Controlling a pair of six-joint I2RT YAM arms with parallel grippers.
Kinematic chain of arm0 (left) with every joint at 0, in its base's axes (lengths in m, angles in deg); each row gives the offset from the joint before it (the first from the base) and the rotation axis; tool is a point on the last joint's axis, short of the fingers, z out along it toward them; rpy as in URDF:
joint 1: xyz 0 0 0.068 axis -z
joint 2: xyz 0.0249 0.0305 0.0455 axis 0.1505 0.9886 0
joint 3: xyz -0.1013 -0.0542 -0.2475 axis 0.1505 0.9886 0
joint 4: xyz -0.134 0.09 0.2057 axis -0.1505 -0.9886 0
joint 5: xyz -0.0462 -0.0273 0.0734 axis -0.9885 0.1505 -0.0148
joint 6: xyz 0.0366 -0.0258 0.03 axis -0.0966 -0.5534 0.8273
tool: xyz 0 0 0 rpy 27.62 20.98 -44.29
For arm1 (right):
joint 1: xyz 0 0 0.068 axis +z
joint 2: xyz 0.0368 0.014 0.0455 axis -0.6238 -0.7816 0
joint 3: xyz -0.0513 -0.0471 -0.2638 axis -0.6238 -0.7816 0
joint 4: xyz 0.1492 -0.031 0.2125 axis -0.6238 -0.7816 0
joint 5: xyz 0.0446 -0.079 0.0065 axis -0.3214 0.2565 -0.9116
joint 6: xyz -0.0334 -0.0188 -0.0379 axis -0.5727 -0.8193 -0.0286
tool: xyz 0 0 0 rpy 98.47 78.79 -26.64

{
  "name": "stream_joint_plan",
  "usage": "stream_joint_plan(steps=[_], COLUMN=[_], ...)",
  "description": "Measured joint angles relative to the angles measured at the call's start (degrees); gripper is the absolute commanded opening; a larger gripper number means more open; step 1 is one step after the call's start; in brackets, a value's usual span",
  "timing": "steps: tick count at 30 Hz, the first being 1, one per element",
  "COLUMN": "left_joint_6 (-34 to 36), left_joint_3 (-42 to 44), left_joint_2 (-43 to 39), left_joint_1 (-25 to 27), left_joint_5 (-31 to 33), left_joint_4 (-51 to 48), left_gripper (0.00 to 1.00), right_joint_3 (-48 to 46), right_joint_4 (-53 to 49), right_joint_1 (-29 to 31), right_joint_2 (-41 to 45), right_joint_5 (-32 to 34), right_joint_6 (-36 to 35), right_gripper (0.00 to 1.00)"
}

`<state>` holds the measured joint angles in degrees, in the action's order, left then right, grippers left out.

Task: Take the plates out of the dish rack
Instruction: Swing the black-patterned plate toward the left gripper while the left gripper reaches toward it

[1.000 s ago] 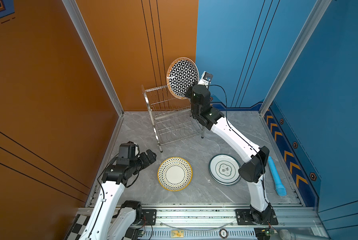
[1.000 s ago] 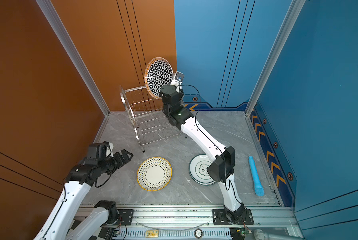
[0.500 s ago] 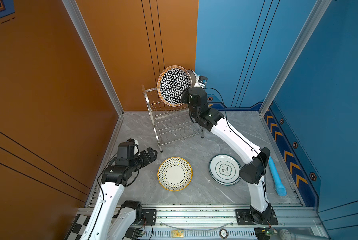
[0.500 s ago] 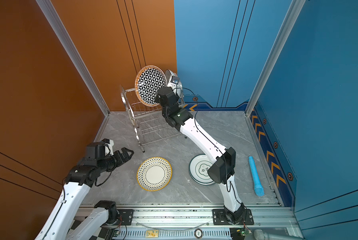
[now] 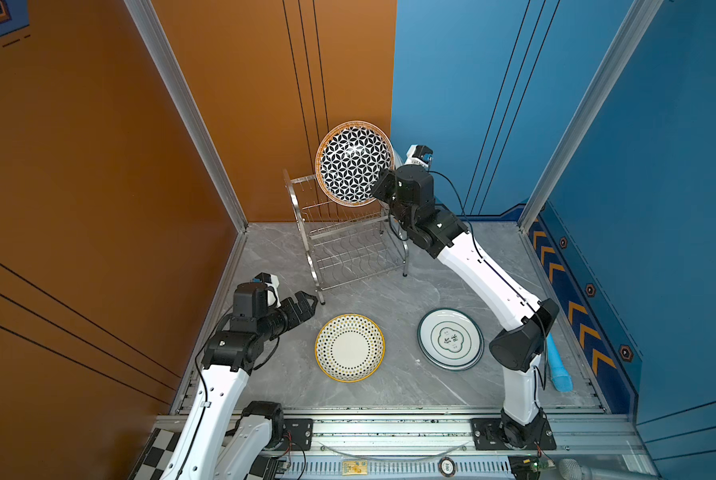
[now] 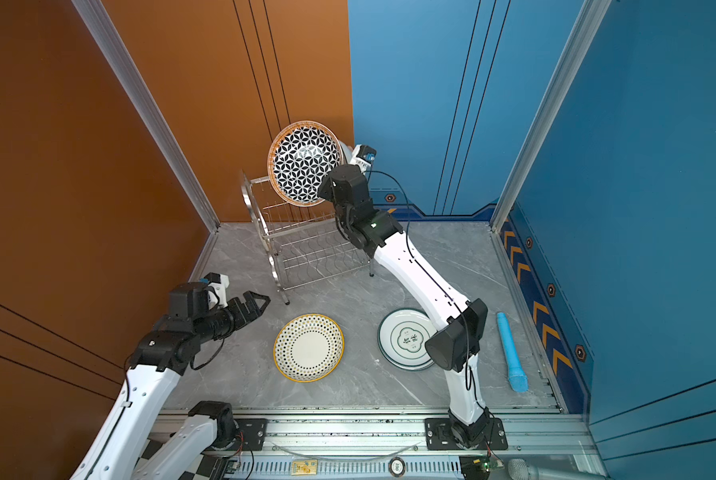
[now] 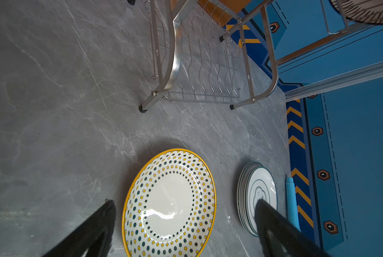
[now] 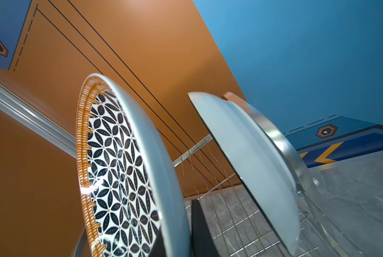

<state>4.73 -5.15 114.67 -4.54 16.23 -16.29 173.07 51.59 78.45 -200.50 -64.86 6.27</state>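
Next, my left gripper takes over the plate, so it will close on the flower-patterned plate's orange rim (image 5: 319,147), on the side opposite my right gripper.
My right gripper (image 8: 177,242) is shut on the lower rim of a plate (image 5: 354,164) with a black-and-white flower pattern and an orange rim, held upright above the top tier of the dish rack (image 5: 348,245). A white plate (image 8: 248,166) with dark stripes inside leans in the rack just behind it. On the floor lie a yellow-rimmed dotted plate (image 5: 350,347) and a stack of teal-rimmed plates (image 5: 450,338). My left gripper (image 5: 306,301) hangs open and empty, low, left of the dotted plate (image 7: 168,200) and near the rack's front leg.
A light blue cylinder (image 5: 558,365) lies along the right wall by the right arm's elbow. Orange and blue walls close in behind the rack. A metal rail (image 5: 389,424) runs along the front edge.
The right gripper has carried the patterned plate to the left and a little lower over the rack, turning its face more toward the camera. The left gripper has shifted slightly toward the rack.
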Motion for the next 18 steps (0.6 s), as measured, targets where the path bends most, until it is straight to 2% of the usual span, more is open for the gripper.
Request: stream_joint_plan(steps=[12, 18], left_joint_6=[0.0, 0.0], left_joint_3=[0.0, 0.0], left_joint_2=[-0.8, -2.3], left_joint_1=[0.0, 0.1], left_joint_5=[-2.1, -3.0], left_joint_4=[0.2, 0.2], left_gripper=[0.98, 0.98], right_joint_3=[-15.4, -25.0], right_joint_4=[-1.1, -0.8], right_joint_1=[-1.6, -2.1], right_joint_2=[16.1, 25.4], right_joint_5=[-9.6, -12.3], right_joint_6=[6.3, 7.6], right_gripper=[0.0, 0.0])
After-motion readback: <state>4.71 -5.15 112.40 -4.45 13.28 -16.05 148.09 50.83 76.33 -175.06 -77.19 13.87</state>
